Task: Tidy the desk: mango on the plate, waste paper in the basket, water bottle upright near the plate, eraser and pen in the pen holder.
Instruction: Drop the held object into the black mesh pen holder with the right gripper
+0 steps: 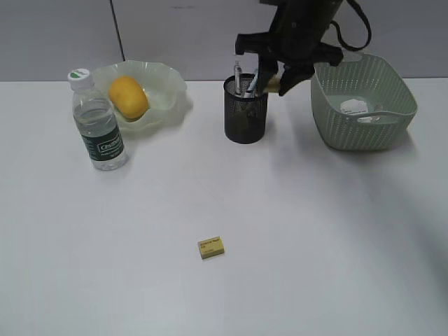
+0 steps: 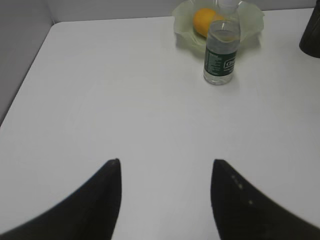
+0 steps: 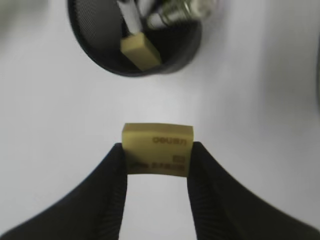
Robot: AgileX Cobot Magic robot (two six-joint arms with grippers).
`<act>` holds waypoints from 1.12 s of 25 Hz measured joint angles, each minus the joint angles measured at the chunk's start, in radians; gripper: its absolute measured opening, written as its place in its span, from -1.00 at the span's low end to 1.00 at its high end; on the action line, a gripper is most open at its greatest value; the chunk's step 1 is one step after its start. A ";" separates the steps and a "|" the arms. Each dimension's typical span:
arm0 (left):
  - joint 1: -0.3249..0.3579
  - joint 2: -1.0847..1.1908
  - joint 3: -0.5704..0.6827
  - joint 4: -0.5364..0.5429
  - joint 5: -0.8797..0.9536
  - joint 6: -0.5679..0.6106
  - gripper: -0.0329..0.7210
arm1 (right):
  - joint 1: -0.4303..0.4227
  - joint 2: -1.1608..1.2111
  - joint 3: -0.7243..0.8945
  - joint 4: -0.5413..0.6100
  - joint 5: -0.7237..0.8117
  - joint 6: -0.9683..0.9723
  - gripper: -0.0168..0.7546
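Next, my right gripper drops the yellow eraser inside the black mesh pen holder (image 1: 247, 93) (image 3: 145, 41), among the pens.
My right gripper (image 3: 157, 148) is shut on a yellow eraser (image 3: 157, 149) and holds it just short of the black mesh pen holder (image 3: 95, 47). The holder has a second eraser (image 3: 141, 50) and pens (image 3: 170, 15) inside. In the exterior view this gripper (image 1: 285, 80) hangs over the holder's (image 1: 245, 120) right rim. Another eraser (image 1: 212, 247) lies on the desk (image 1: 315, 231). The mango (image 1: 128, 96) lies in the plate (image 1: 170, 89). The water bottle (image 1: 98, 126) stands upright beside it. The waste paper (image 1: 355, 107) lies in the basket (image 1: 364, 133). My left gripper (image 2: 165, 162) is open and empty over bare desk.
The left wrist view shows the bottle (image 2: 220, 55), mango (image 2: 205, 20) and plate (image 2: 184, 31) far ahead, and the pen holder (image 2: 311, 30) at the right edge. The desk's left edge runs along a grey wall. A grey panel wall stands behind the desk.
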 joint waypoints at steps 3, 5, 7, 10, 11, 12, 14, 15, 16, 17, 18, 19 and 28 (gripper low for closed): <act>0.000 0.000 0.000 0.000 0.000 0.000 0.24 | 0.002 0.007 -0.068 0.003 -0.033 -0.002 -0.17; 0.000 0.000 0.000 0.000 0.000 0.000 0.24 | 0.002 0.024 -0.115 0.003 -0.042 -0.006 -0.17; 0.000 0.000 0.000 0.000 0.000 0.000 0.24 | 0.002 0.048 -0.158 0.003 -0.057 -0.019 -0.17; 0.000 0.000 0.000 0.000 0.000 0.000 0.24 | 0.002 0.089 -0.205 0.003 -0.065 -0.026 -0.17; 0.000 0.000 0.000 0.000 0.000 0.000 0.24 | 0.002 0.099 -0.219 0.003 -0.065 -0.027 -0.17; 0.000 0.000 0.000 0.000 0.000 0.000 0.24 | 0.002 0.112 -0.228 0.002 -0.067 -0.027 -0.17; 0.000 0.000 0.000 0.000 0.000 0.000 0.24 | 0.002 0.132 -0.241 -0.001 -0.072 -0.027 -0.17; 0.000 0.000 0.000 0.000 0.000 0.000 0.24 | 0.002 0.140 -0.243 -0.004 -0.077 -0.027 -0.17; 0.000 0.000 0.000 0.000 0.000 0.000 0.24 | 0.002 0.147 -0.245 -0.006 -0.087 -0.027 -0.17; 0.000 0.000 0.000 0.000 0.000 0.000 0.24 | 0.002 0.149 -0.245 -0.013 -0.095 -0.027 -0.17; 0.000 0.000 0.000 0.000 0.000 0.000 0.24 | 0.002 0.151 -0.245 -0.018 -0.100 -0.027 -0.17; 0.000 0.000 0.000 0.000 0.000 0.000 0.24 | 0.002 0.153 -0.245 -0.019 -0.107 -0.027 -0.17; 0.000 0.000 0.000 0.000 0.000 0.000 0.24 | 0.001 0.188 -0.248 -0.020 -0.144 -0.027 -0.09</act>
